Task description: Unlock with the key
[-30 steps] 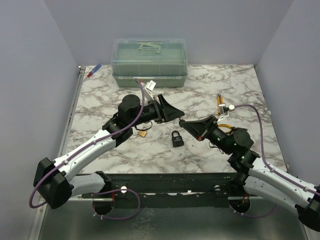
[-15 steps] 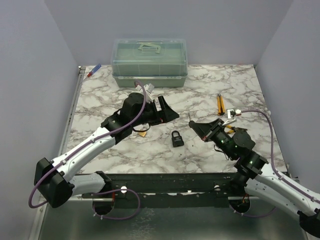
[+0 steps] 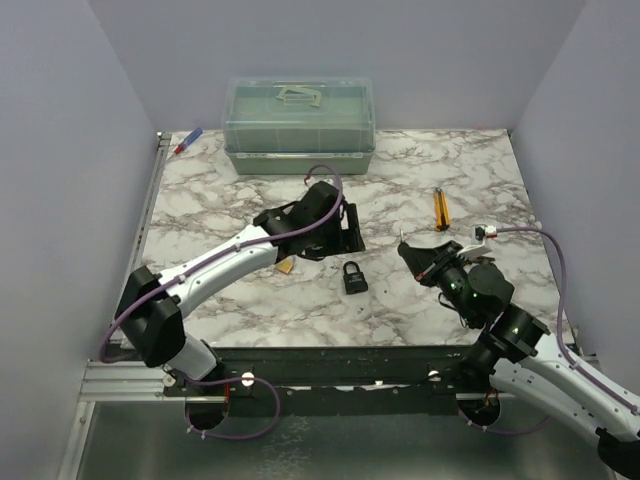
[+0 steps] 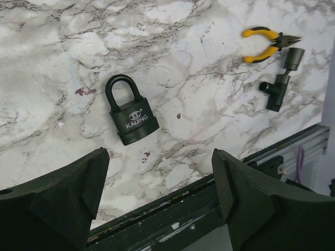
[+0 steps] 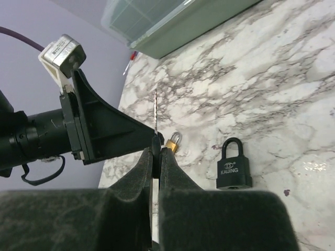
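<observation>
Next, my left gripper moves to the body [image 3: 355, 283] [image 4: 134, 121] of the black padlock and closes there, leaving the padlock's shackle free.
The black padlock [image 3: 354, 277] lies flat on the marble table [image 3: 220, 200] with its shackle pointing away from me; it also shows in the left wrist view [image 4: 131, 117] and the right wrist view [image 5: 233, 166]. My right gripper [image 3: 408, 252] [image 5: 156, 151] is shut on the key [image 5: 156, 117], its black head pinched between the fingers and its thin shaft pointing up, to the right of the padlock and above the table. My left gripper [image 3: 346, 232] [image 4: 158, 155] is open and empty, hovering just behind the padlock.
A small brass padlock [image 3: 286, 265] [image 5: 173, 142] lies left of the black one. A green lidded box [image 3: 298, 125] stands at the back. An orange tool [image 3: 440, 208] lies at the right. Yellow-handled pliers [image 4: 269, 42] and a small black T-shaped part [image 4: 279, 83] lie nearby.
My left arm has swung right and forward, bringing its open gripper over the spot behind the black padlock. My right gripper has drawn back to the right, still holding the key.
</observation>
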